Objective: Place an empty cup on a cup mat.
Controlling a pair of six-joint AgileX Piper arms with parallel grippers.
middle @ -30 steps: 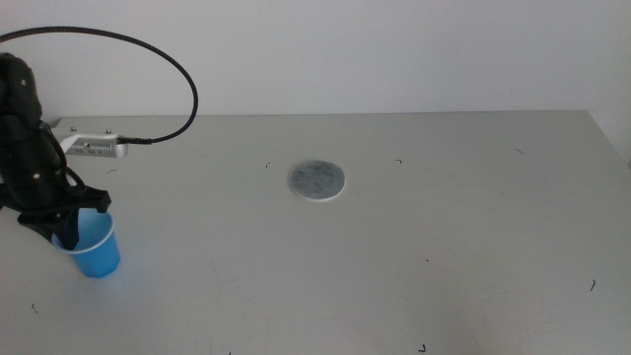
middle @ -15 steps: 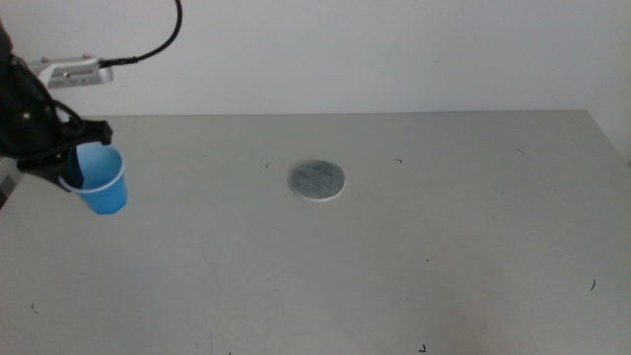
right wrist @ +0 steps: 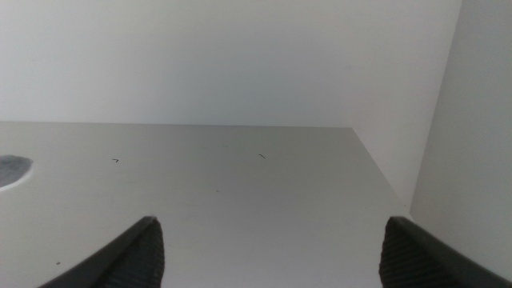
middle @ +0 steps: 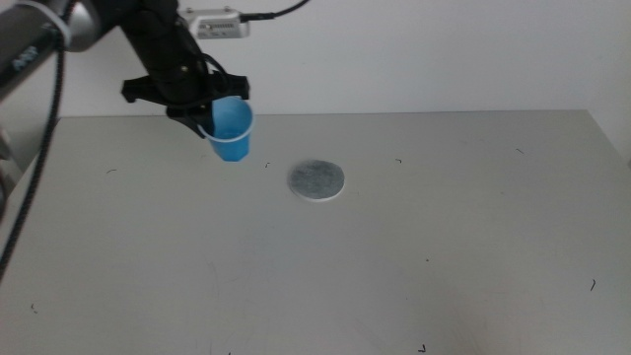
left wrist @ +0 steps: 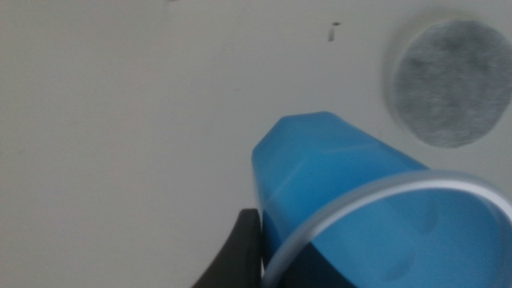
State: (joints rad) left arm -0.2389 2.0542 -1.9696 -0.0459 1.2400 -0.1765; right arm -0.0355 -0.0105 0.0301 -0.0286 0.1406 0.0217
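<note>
I need to set the blue cup down with my left gripper on the grey middle of the round cup mat (middle: 317,183) (left wrist: 453,85).
The blue cup (middle: 231,129) hangs in the air, held by its rim in my left gripper (middle: 210,116), which is shut on it. It is above the table, to the left of the cup mat (middle: 316,179) and a little behind it. The mat is a grey round disc with a white edge, lying flat near the table's middle. In the left wrist view the cup (left wrist: 344,200) fills the foreground and the mat (left wrist: 448,82) lies beyond it. My right gripper (right wrist: 268,248) is open and empty, out of the middle view; its wrist view catches the mat's edge (right wrist: 12,170).
The pale grey table (middle: 444,247) carries only small dark marks. A white wall stands behind its far edge. The left arm's black cable (middle: 30,197) hangs down the left side.
My left gripper has lifted the cup off the table at the left and carried it up and to the right, close to the mat. The mat has not moved.
</note>
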